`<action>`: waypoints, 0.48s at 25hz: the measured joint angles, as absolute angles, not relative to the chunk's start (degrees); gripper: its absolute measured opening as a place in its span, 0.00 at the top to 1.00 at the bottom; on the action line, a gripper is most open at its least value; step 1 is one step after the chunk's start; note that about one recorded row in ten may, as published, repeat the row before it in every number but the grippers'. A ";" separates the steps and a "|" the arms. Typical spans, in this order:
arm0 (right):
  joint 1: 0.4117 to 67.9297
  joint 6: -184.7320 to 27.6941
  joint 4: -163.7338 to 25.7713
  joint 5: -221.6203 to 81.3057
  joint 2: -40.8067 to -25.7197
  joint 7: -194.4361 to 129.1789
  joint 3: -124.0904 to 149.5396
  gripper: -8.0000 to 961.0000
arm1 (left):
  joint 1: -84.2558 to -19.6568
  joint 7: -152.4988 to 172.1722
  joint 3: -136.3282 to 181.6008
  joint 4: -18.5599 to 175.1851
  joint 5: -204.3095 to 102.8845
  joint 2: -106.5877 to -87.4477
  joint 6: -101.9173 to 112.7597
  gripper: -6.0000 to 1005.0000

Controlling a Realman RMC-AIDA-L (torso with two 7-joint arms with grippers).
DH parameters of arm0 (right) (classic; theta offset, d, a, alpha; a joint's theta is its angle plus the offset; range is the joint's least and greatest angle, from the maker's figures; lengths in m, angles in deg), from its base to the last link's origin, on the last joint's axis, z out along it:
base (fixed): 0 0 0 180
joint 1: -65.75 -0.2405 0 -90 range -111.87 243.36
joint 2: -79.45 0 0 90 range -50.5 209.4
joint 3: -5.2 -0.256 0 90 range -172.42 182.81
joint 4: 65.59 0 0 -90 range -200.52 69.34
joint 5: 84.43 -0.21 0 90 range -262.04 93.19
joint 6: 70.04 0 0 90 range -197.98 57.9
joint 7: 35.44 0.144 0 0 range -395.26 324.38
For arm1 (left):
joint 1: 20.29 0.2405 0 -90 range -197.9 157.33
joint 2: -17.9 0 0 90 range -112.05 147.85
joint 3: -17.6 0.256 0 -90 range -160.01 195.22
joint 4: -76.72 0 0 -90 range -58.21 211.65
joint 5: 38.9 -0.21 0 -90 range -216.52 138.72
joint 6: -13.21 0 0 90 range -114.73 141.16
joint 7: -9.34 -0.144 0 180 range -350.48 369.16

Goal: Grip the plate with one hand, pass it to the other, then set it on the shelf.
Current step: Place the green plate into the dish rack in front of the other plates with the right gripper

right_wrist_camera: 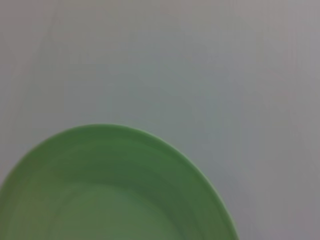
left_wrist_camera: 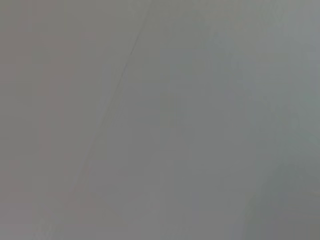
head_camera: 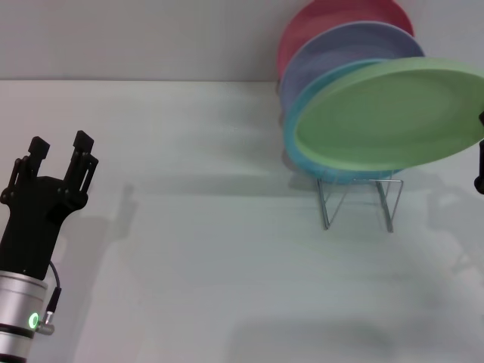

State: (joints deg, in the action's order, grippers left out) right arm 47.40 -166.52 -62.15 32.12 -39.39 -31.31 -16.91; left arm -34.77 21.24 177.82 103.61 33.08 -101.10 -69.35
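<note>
Next, my right gripper stands the light green plate in the front slot of the silver wire shelf (head_camera: pixel 361 219), before the turquoise plate.
The light green plate (head_camera: pixel 386 117) hangs tilted in the air in front of the other plates, just above the silver wire shelf (head_camera: pixel 355 198). My right gripper (head_camera: pixel 479 155) shows only as a black part at the right edge, at the plate's right rim, and holds the plate up. The plate fills the lower part of the right wrist view (right_wrist_camera: pixel 115 190). My left gripper (head_camera: pixel 60 147) stands open and empty at the lower left, fingers pointing up, far from the plate. The left wrist view shows only bare grey surface.
Three plates stand upright in the shelf behind the green one: turquoise (head_camera: pixel 302 106), lavender (head_camera: pixel 333 57) and red (head_camera: pixel 302 30). The white table (head_camera: pixel 212 249) stretches between my left gripper and the shelf. A wall rises behind.
</note>
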 joint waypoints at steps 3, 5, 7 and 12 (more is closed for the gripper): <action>47.78 -165.16 -62.18 32.18 -39.39 -31.28 -16.81 0.97 | -34.84 21.23 177.78 103.82 33.08 -101.10 -69.31 0.27; 47.94 -164.89 -62.20 32.21 -39.39 -31.27 -16.75 0.97 | -34.89 21.23 177.73 103.82 33.08 -101.10 -69.31 0.27; 48.20 -164.46 -62.21 32.31 -39.38 -31.22 -16.66 0.97 | -34.99 21.22 177.68 103.82 33.09 -101.10 -69.31 0.27; 48.84 -163.10 -62.25 32.37 -39.42 -31.16 -16.60 0.97 | -35.42 21.21 177.65 103.80 33.08 -101.10 -69.31 0.27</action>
State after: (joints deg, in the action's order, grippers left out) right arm 48.84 -163.10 -62.25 32.37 -39.42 -31.16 -16.60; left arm -35.42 21.21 177.65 103.80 33.08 -101.10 -69.31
